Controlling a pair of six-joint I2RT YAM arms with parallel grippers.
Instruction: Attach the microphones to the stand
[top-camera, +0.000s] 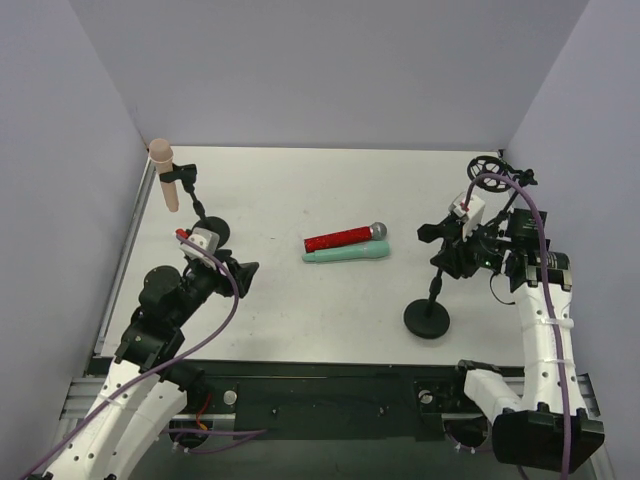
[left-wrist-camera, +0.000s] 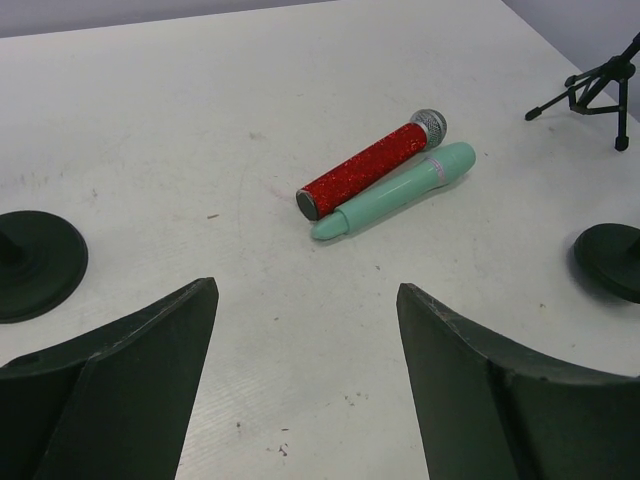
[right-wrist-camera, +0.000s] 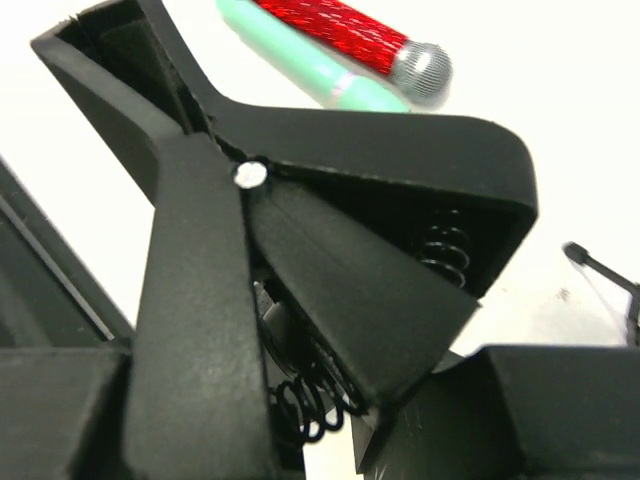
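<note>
I need to set the clip stand down with my right gripper between the mint green microphone's thick end (top-camera: 378, 309) and the table's near edge.
The glittery red microphone (top-camera: 345, 238) (left-wrist-camera: 365, 165) and the mint green microphone (top-camera: 347, 254) (left-wrist-camera: 400, 190) lie side by side on the table's middle. A pale pink microphone (top-camera: 162, 172) sits in the clip of the left stand (top-camera: 195, 200). My right gripper (top-camera: 458, 248) (right-wrist-camera: 320, 400) is shut on the black spring clip (right-wrist-camera: 330, 250) atop the right stand (top-camera: 436, 290), whose round base (top-camera: 427, 320) hangs just above the table. My left gripper (top-camera: 238, 272) (left-wrist-camera: 305, 288) hovers open and empty, facing the two lying microphones.
A small black tripod (top-camera: 492, 166) (left-wrist-camera: 590, 85) stands at the far right. The left stand's round base (left-wrist-camera: 30, 265) is just left of my left fingers. Grey walls close in the table on three sides.
</note>
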